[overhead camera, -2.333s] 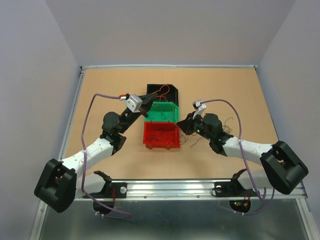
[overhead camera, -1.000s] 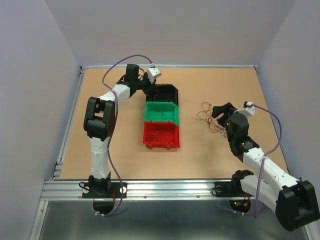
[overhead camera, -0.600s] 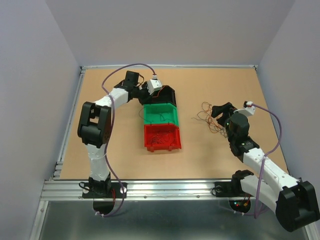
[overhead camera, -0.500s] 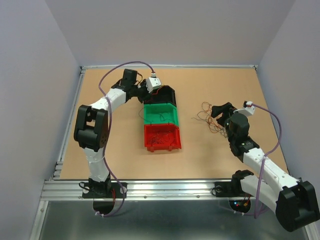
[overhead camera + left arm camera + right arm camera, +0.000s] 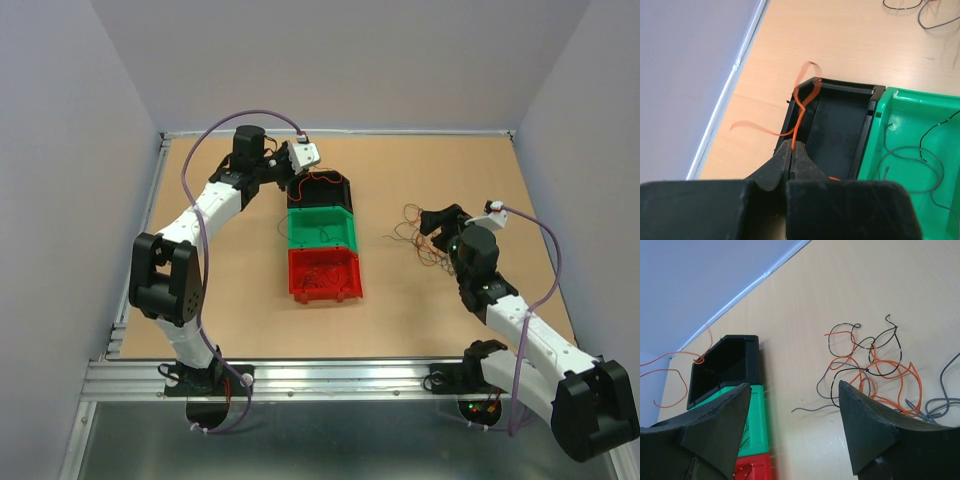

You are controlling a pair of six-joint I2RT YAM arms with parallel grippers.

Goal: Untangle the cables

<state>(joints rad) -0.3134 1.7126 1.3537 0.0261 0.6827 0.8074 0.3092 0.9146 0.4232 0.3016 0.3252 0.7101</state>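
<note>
My left gripper will let go of the orange wire on the bottom of the black bin (image 5: 322, 192) (image 5: 828, 145), around its middle. The wire now curls up over the bin's rim.
The cables (image 5: 415, 233) lie as a loose clump of orange, black and grey wires (image 5: 872, 367) on the table, right of the bins. My right gripper (image 5: 438, 218) hovers open over the clump's near left side, and its jaws (image 5: 794, 385) stand wide with nothing between them. My left gripper (image 5: 287, 172) is at the back left corner of the black bin (image 5: 346, 181). It is shut (image 5: 792, 145) on one thin orange wire (image 5: 799, 107), which dangles in the air over the black bin.
Three bins stand in a row: black at the back, green (image 5: 348, 228) in the middle with a few dark wires inside (image 5: 920, 150), red (image 5: 352, 272) nearest, holding thin wires. Metal rails edge the table (image 5: 250, 300); grey walls close in on three sides.
The left arm's elbow swung out to the left while its gripper stayed at the black bin, shut on the orange wire. The right arm has held still over the last second.
</note>
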